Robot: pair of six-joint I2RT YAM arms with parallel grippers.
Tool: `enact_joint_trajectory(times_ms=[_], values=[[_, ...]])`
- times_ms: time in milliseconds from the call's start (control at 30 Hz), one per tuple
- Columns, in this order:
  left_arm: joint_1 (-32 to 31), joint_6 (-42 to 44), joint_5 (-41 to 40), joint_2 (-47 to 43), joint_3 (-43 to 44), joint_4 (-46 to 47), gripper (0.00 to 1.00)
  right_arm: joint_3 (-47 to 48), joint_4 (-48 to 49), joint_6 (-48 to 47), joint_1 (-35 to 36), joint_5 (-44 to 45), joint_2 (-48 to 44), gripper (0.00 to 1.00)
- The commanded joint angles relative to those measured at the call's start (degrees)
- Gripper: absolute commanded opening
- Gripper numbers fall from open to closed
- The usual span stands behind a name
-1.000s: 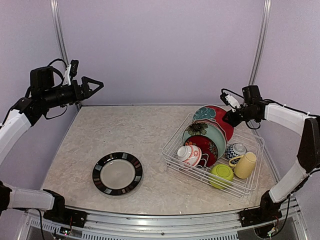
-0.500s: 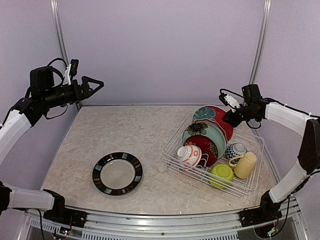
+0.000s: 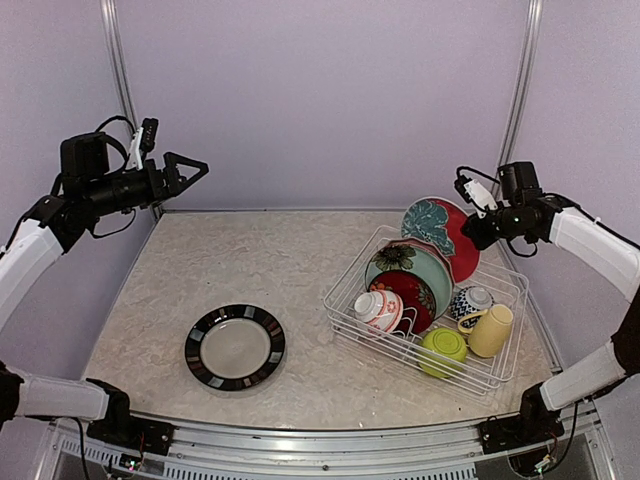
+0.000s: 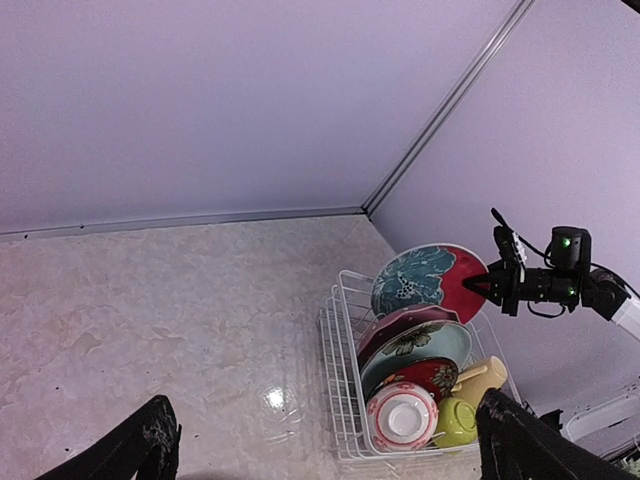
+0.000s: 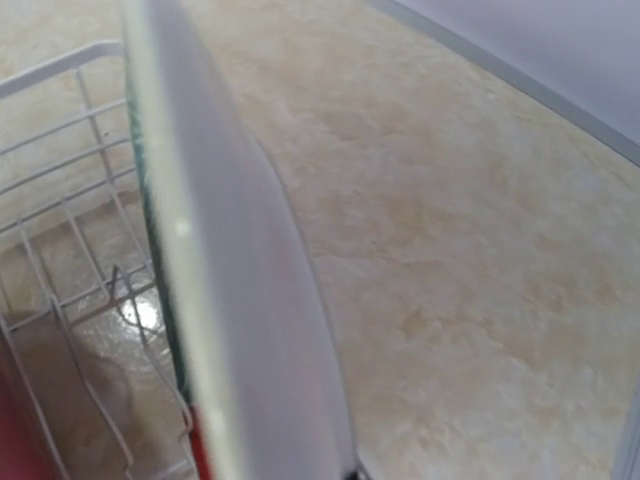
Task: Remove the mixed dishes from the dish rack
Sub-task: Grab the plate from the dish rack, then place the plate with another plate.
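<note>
Next, my right gripper releases the red-and-teal floral plate onto the top of the black-rimmed plate (image 3: 242,334).
My right gripper (image 3: 479,229) is shut on the rim of the red-and-teal floral plate (image 3: 439,231), which it holds on edge above the back of the white wire dish rack (image 3: 398,346). In the right wrist view that plate (image 5: 236,300) fills the near field edge-on. In the rack stand a pale teal plate (image 3: 421,270) and a red floral plate (image 3: 411,292), with a red-white bowl (image 3: 378,308), blue-white bowl (image 3: 468,300), lime green bowl (image 3: 442,347) and pale yellow mug (image 3: 491,330). My left gripper (image 3: 196,168) hangs open high at the left, holding nothing.
A black-rimmed plate (image 3: 235,347) lies flat on the marbled table at the front left. Purple walls close in the back and sides. The rack's wires (image 5: 62,68) run just left of the held plate in the right wrist view.
My right gripper has tightened on the red-and-teal plate and raised it up and to the right, away from the other plates. The left arm has stayed still.
</note>
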Motion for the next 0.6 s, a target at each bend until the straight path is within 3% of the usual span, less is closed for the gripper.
enact_joint_trajectory(times_ms=[0,567], values=[[-0.33,0.12,0.92,0.46,-0.47,1.0,0.99,-0.73,2.7,7.4,1.44,-2.58,-4.85,0.0],[-0.39,-0.37,1.0,1.1,-0.06,0.34,0.99,-6.27,10.02,22.17,1.45,3.37,-21.29,0.0]])
